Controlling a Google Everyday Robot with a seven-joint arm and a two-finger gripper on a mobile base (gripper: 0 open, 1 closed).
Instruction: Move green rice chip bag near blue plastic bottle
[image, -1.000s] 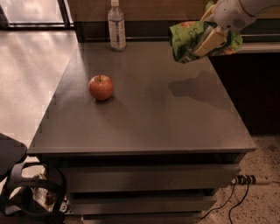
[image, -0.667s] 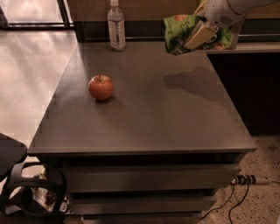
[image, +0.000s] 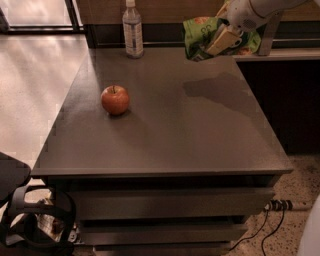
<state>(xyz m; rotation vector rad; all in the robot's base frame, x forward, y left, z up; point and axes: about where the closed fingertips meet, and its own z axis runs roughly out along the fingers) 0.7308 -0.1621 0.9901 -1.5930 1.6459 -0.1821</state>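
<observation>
The robot's gripper will release the green rice chip bag at the table's far edge (image: 180, 48), next to the blue plastic bottle.
The green rice chip bag (image: 200, 34) hangs crumpled in the air above the far right part of the grey table (image: 165, 130). My gripper (image: 224, 39) comes in from the upper right and is shut on the bag. The clear plastic bottle (image: 132, 31) stands upright at the far edge of the table, left of the bag with a gap between them. The bag's shadow lies on the tabletop below it.
A red apple (image: 115, 99) sits on the left half of the table. A dark counter (image: 280, 55) adjoins the table on the right. Drawers sit under the tabletop, with cables on the floor at lower right and a dark object at lower left.
My gripper has carried the bag to the left and a little further back, closer to the bottle. The apple and bottle have not moved.
</observation>
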